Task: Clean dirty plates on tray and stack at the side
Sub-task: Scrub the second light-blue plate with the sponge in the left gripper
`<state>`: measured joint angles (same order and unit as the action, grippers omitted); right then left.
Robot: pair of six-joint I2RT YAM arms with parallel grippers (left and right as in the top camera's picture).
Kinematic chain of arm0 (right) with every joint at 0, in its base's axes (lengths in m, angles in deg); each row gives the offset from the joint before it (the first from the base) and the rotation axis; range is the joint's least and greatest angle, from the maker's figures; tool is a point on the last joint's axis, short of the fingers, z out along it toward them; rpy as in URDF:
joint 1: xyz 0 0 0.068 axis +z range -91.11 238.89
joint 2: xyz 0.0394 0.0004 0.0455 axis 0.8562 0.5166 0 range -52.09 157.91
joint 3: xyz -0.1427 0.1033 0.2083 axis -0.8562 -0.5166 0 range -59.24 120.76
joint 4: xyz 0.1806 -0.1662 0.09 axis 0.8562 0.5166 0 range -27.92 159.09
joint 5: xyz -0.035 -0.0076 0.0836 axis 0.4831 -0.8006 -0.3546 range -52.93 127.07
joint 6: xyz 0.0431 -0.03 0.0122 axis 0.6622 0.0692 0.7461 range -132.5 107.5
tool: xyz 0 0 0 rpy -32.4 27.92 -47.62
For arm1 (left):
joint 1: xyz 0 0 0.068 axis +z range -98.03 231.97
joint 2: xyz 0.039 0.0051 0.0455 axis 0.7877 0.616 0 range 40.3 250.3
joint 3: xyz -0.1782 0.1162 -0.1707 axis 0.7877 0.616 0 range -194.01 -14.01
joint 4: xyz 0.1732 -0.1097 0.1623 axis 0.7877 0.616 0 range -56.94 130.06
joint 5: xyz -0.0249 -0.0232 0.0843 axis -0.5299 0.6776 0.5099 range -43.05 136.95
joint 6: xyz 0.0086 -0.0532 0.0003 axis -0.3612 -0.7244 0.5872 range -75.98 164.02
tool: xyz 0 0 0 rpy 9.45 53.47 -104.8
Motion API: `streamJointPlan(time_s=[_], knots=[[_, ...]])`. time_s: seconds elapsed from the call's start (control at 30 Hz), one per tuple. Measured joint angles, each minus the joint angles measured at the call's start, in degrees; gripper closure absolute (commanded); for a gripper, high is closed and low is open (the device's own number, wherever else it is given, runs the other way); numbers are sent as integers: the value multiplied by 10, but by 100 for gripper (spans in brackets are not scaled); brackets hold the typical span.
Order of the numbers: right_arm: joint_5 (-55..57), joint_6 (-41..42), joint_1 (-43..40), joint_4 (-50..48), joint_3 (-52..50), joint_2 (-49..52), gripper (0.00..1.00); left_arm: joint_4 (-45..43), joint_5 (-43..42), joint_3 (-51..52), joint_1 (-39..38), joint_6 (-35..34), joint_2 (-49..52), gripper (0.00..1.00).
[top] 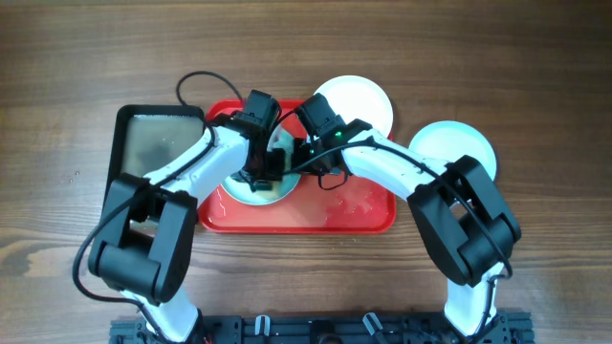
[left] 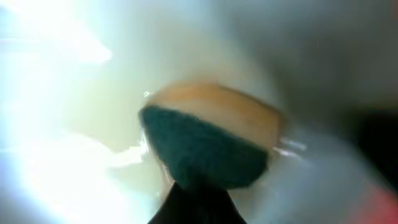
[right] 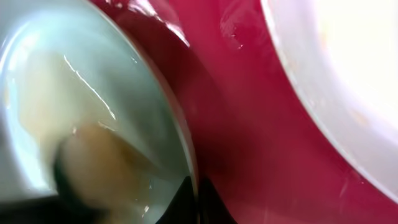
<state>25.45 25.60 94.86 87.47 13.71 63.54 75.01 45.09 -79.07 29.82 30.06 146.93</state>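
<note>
Next, my right gripper lets go of the pale aqua plate on top of the other aqua plate point(top: 448, 161), beside the red tray.
A pale aqua plate point(top: 239, 196) lies on the left half of the red tray point(top: 325, 215). My left gripper point(top: 263, 167) is shut on a yellow sponge with a green scouring side point(left: 211, 143) and presses it onto that plate point(left: 74, 124). My right gripper point(top: 304, 158) is shut on the plate's right rim point(right: 198, 199), one finger on each side; the plate point(right: 62, 93) fills the left of the right wrist view. A white plate point(top: 359, 100) overlaps the tray's far right corner. A second aqua plate point(top: 459, 148) lies on the table right of the tray.
A smaller black tray point(top: 158, 143) sits against the red tray's left side. The red tray's right half point(right: 249, 124) looks wet and glossy. The white plate point(right: 348, 74) lies close to my right gripper. Wooden table surrounds everything.
</note>
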Motion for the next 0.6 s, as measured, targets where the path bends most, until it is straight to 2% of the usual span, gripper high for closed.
streamJointPlan(time_s=[0.1, 0.17, 0.23, 0.3, 0.43, 0.53, 0.6], knots=[[-2, 0, 0, 0, 1, 0, 96, -11, 225, 8, 5, -103, 7, 96], [-9, 0, 2, -4, 2, 2, 96, -39, 273, 14, 4, -126, 10, 96], [-8, 3, 2, -4, 4, 2, 96, -80, 278, 18, 4, -129, 12, 96], [-6, 3, 1, -2, 4, 2, 96, -115, 240, 19, 5, -102, 12, 96], [-3, 3, -2, 1, 4, 2, 96, -169, 51, 14, 18, 17, 11, 96], [-3, 3, -3, 2, 4, 2, 96, -133, -105, 9, 18, 77, 11, 96], [-4, 2, -3, 3, 4, 2, 95, -84, -157, 7, 18, 107, 11, 96]])
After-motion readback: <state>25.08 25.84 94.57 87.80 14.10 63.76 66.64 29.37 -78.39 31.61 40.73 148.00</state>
